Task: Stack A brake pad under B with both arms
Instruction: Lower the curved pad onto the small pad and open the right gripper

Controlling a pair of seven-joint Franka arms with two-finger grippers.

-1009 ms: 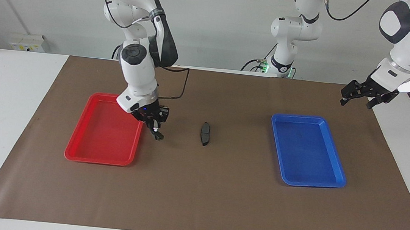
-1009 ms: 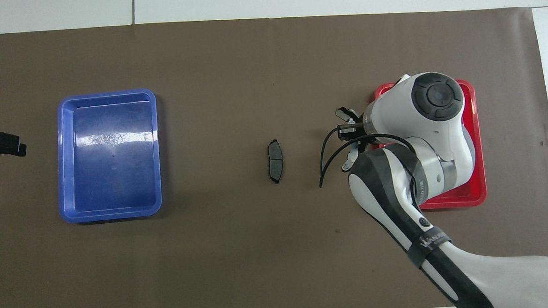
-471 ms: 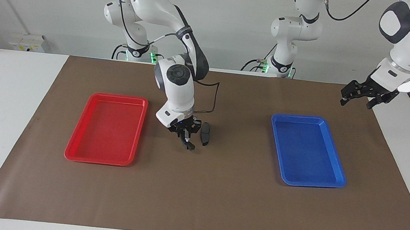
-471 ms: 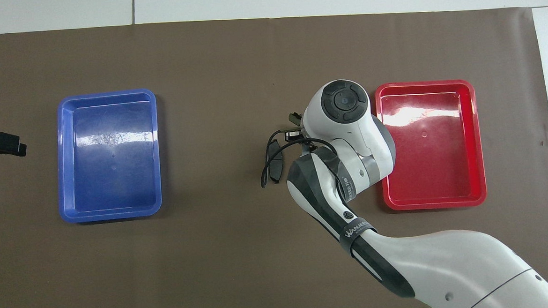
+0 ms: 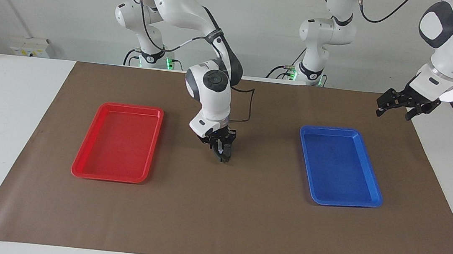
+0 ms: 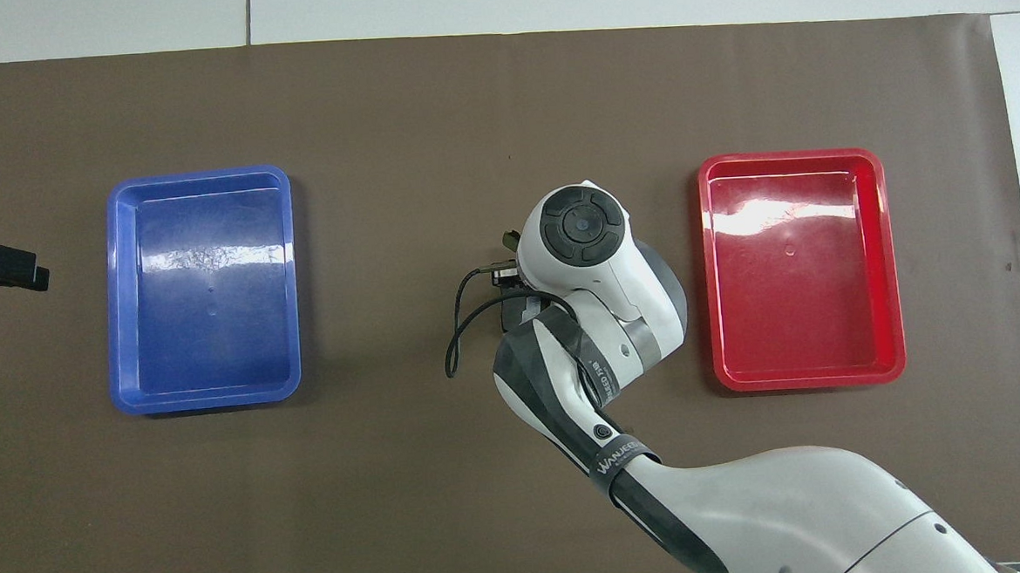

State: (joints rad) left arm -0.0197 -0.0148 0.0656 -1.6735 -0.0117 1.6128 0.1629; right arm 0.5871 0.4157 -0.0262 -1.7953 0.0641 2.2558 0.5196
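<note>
B will be released by my right gripper on top of the brake pad (image 6: pixel 520 302), between the blue tray and the red tray.
My right gripper (image 5: pixel 220 148) hangs low over the middle of the brown mat, shut on B (image 5: pixel 225 158), the curved brake shoe, whose dark end pokes out below the fingers. The brake pad lies right under it. It is hidden in the facing view, and in the overhead view only a dark sliver of the brake pad (image 6: pixel 509 314) shows beside the right arm's wrist (image 6: pixel 583 227). Whether B touches the pad I cannot tell. My left gripper (image 5: pixel 395 107) waits open in the air over the mat's edge at the left arm's end, holding nothing.
A red tray (image 5: pixel 84 158) lies toward the right arm's end of the table and a blue tray (image 5: pixel 371 188) toward the left arm's end; nothing is in either. A black cable (image 6: pixel 453 342) loops out from the right wrist over the mat.
The right arm has swung from the red tray's edge to the centre of the mat, carrying B, and now covers the brake pad. The left arm has not moved.
</note>
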